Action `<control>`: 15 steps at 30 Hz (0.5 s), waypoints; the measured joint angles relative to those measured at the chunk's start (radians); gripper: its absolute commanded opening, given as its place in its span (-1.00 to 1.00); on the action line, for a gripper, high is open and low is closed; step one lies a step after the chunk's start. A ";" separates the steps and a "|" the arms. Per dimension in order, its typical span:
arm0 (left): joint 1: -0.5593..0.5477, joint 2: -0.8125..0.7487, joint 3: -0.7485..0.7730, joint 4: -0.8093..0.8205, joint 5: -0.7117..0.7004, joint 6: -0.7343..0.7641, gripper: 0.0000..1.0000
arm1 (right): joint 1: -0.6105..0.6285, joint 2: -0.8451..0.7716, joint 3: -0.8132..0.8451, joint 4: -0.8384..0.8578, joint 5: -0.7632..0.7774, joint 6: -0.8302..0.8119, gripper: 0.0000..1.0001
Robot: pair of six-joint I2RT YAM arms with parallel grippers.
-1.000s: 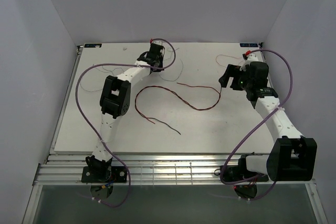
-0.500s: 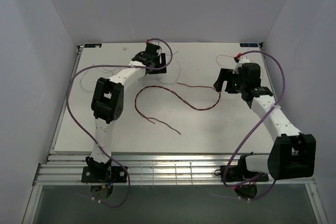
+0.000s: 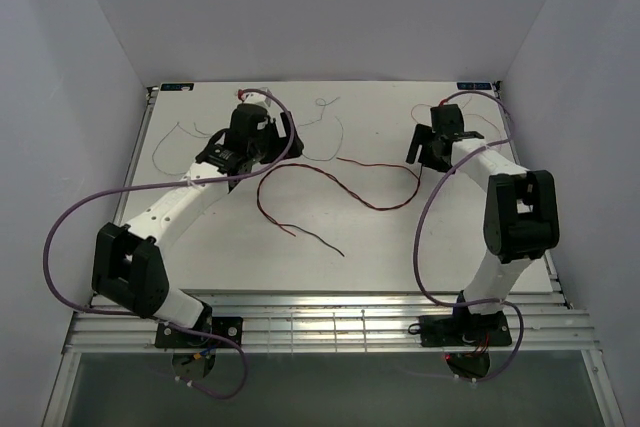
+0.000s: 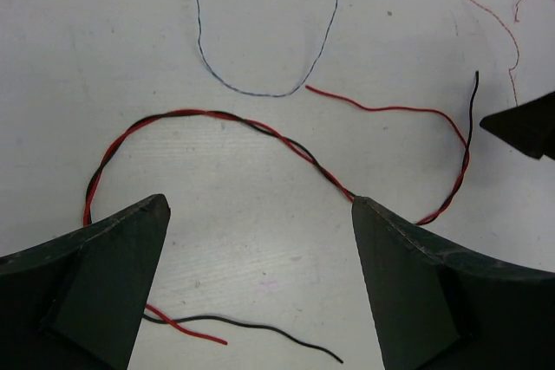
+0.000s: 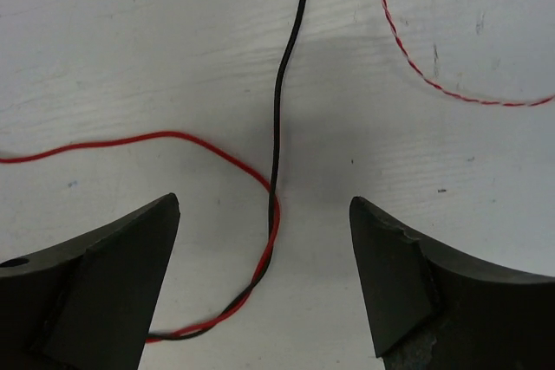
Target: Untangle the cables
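Note:
The left gripper of mine should next move to the red cable's loose end (image 3: 339, 158) (image 4: 310, 87) beside the grey loop and close there, so that the red cable can be pulled free.
The cables lie on the white table (image 3: 200, 247). A red and a black cable (image 3: 335, 182) are twisted together across the middle, with two loose ends near the front (image 3: 330, 247) and two farther back. My left gripper (image 3: 258, 154) hangs open just behind the loop at their left. In the left wrist view the twisted pair (image 4: 260, 132) runs past my open left gripper (image 4: 260, 205), which holds nothing. My right gripper (image 3: 425, 152) is open over the pair's right bend. In the right wrist view the black cable (image 5: 279, 93) and red cable (image 5: 173, 138) meet between its fingers (image 5: 264, 205), not gripped.
Fine strands lie at the back: a grey loop (image 4: 260, 91), a red-white strand (image 5: 434, 80) and a pale one at the left (image 3: 170, 137). Purple hoses (image 3: 70, 227) arc off both arms. Walls close three sides.
My left gripper has opened and moved left and nearer from the back, its elbow swinging down to the left. The right arm has folded in, its gripper shifting slightly left and back.

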 measured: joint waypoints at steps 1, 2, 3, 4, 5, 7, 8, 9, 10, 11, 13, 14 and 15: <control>-0.004 -0.017 -0.026 -0.004 0.000 -0.008 0.96 | 0.005 0.039 0.034 -0.003 0.018 0.006 0.58; -0.007 -0.031 -0.049 -0.007 0.000 -0.015 0.96 | 0.010 0.076 0.067 -0.010 0.034 0.011 0.47; -0.010 -0.042 -0.068 -0.011 0.000 -0.022 0.96 | 0.014 0.105 0.094 -0.012 0.049 0.019 0.40; -0.013 -0.053 -0.090 -0.016 0.000 -0.032 0.96 | 0.018 0.137 0.122 -0.015 0.070 0.028 0.26; -0.014 -0.061 -0.103 -0.019 0.000 -0.038 0.96 | 0.020 0.154 0.136 -0.015 0.084 0.031 0.21; -0.014 -0.083 -0.133 -0.024 0.000 -0.052 0.96 | 0.027 0.185 0.156 -0.014 0.114 0.050 0.13; -0.014 -0.094 -0.145 -0.024 0.000 -0.058 0.96 | 0.028 0.198 0.161 -0.015 0.126 0.057 0.05; -0.014 -0.105 -0.153 -0.026 0.000 -0.063 0.96 | 0.029 0.209 0.163 -0.013 0.136 0.063 0.00; -0.014 -0.115 -0.157 -0.026 0.000 -0.067 0.96 | 0.029 0.219 0.163 -0.013 0.144 0.071 -0.02; -0.014 -0.123 -0.159 -0.026 -0.001 -0.070 0.96 | 0.029 0.227 0.163 -0.016 0.150 0.076 -0.05; -0.014 -0.134 -0.160 -0.025 -0.001 -0.077 0.96 | 0.029 0.238 0.163 -0.021 0.158 0.080 -0.12; -0.014 -0.137 -0.160 -0.024 -0.001 -0.078 0.96 | 0.029 0.240 0.161 -0.023 0.160 0.084 -0.20; -0.014 -0.138 -0.160 -0.024 -0.001 -0.080 0.96 | 0.030 0.240 0.157 -0.023 0.163 0.085 -0.24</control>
